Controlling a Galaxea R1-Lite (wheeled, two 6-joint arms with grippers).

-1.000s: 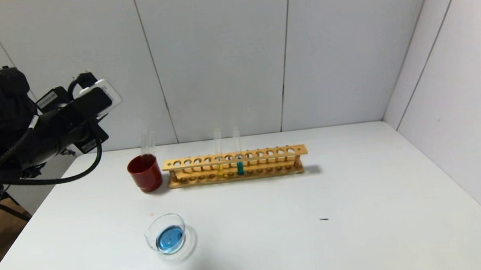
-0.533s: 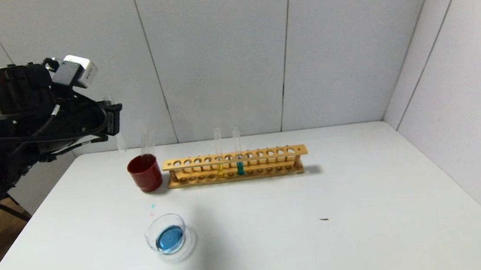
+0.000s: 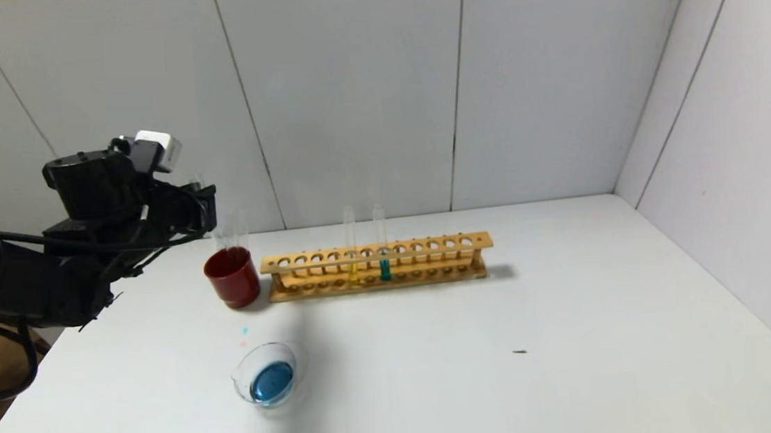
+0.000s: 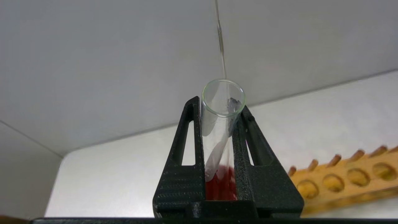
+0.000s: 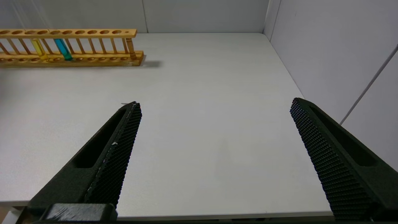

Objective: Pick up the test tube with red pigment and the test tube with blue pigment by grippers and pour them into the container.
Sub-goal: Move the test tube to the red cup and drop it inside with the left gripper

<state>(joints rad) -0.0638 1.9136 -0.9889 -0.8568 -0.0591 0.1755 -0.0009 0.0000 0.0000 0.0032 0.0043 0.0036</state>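
The other clear tubes are in the dark red cup (image 3: 231,266) (image 4: 220,183). My left gripper will let go of the clear test tube inside it, among them.
My left gripper (image 3: 207,208) is shut on a clear glass test tube (image 4: 222,124) with no liquid showing in it. It holds the tube upright, just above and left of the dark red cup (image 3: 232,277). The red seen through the tube in the left wrist view is that cup. The container (image 3: 285,351), a low clear dish, sits on the table's near left and holds blue liquid. No tube with red or blue liquid is in view. My right gripper (image 5: 216,102) is open and empty over the table's right side.
A wooden rack (image 3: 376,266) stands behind the dish, right of the cup, holding a yellow-liquid tube (image 3: 350,247) and a teal-liquid tube (image 3: 382,245). Clear tubes (image 3: 236,229) stand in the cup. Small pink and teal spots (image 3: 244,337) mark the table. Walls close the back and right.
My left arm has come down and to the right with the tube, from high at the far left to just beside the red cup. The dish and rack have not moved.
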